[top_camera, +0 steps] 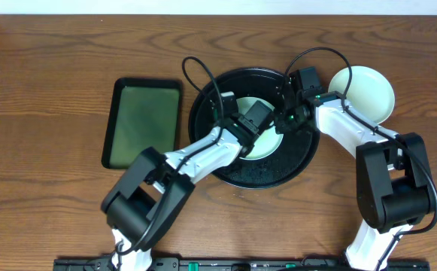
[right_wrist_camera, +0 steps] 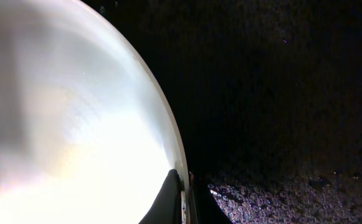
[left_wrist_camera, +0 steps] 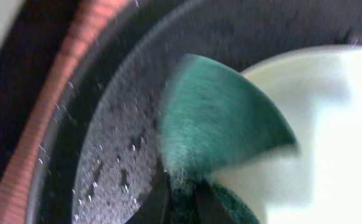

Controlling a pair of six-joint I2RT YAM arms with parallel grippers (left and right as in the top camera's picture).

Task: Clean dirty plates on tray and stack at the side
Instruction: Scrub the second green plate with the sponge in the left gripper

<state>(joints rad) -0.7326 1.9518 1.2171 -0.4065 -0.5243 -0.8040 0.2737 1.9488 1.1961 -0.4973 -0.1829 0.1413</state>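
Next, my left gripper lets go of the green scouring sponge in the middle of the dark-green rectangular tray (top_camera: 140,128).
The round black tray (top_camera: 226,162) sits mid-table with a pale plate (top_camera: 268,144) lying on it. My left gripper (top_camera: 257,125) is over that plate, shut on a green scouring sponge (left_wrist_camera: 224,130) that rests across the plate's (left_wrist_camera: 336,118) edge and the wet tray (left_wrist_camera: 112,162). The left fingertips (left_wrist_camera: 182,186) pinch the sponge's narrow middle. From the right, my right gripper (top_camera: 285,119) is shut on the plate's rim (right_wrist_camera: 184,183). The plate (right_wrist_camera: 75,124) fills the left of the right wrist view, with the tray (right_wrist_camera: 280,93) beside it. A second pale plate (top_camera: 362,93) lies off the tray at the right.
A dark-green rectangular tray (top_camera: 143,123) lies left of the round tray on the wooden table (top_camera: 45,90). Water droplets speckle the black tray's floor (right_wrist_camera: 293,193). The left arm crosses over the tray's front half, the right arm over its right edge.
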